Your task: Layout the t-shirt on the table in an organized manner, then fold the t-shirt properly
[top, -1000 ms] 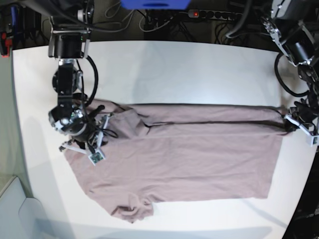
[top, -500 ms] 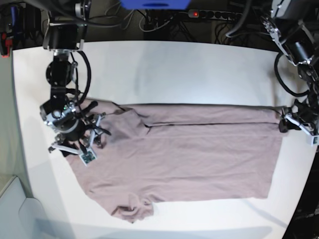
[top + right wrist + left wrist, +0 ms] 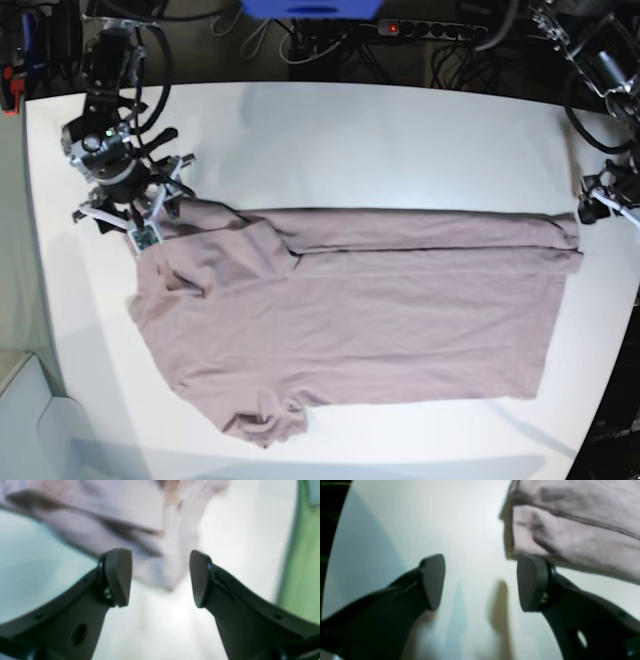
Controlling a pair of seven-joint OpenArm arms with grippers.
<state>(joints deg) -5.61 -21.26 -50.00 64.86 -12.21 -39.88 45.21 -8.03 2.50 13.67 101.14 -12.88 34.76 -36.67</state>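
The t-shirt has a fold along its near edge, so the left gripper should pinch the hem's near corner [image 3: 570, 222], and then both grippers should lift and pull the t-shirt flat.
The mauve t-shirt [image 3: 360, 310] lies spread across the white table [image 3: 380, 140], its near edge folded over in a long band and one sleeve bunched at the far right. My right gripper [image 3: 160, 195] hovers at the shirt's near right corner. In the right wrist view it [image 3: 160, 577] stands open, with the shirt [image 3: 112, 517] just beyond the fingertips and nothing gripped. My left gripper [image 3: 592, 200] is at the shirt's near left corner. In the left wrist view it [image 3: 481, 582] is open over bare table, its right finger [image 3: 532, 582] by the cloth's [image 3: 570, 530] edge.
The table's left edge runs close past the shirt's hem. Cables and a power strip [image 3: 430, 30] lie behind the near edge. A pale bin corner [image 3: 30, 420] stands off the far right.
Both grippers have opened and let go of the shirt's near corners. The right arm drew back toward the near right, the left arm toward the left edge. The shirt stays flat.
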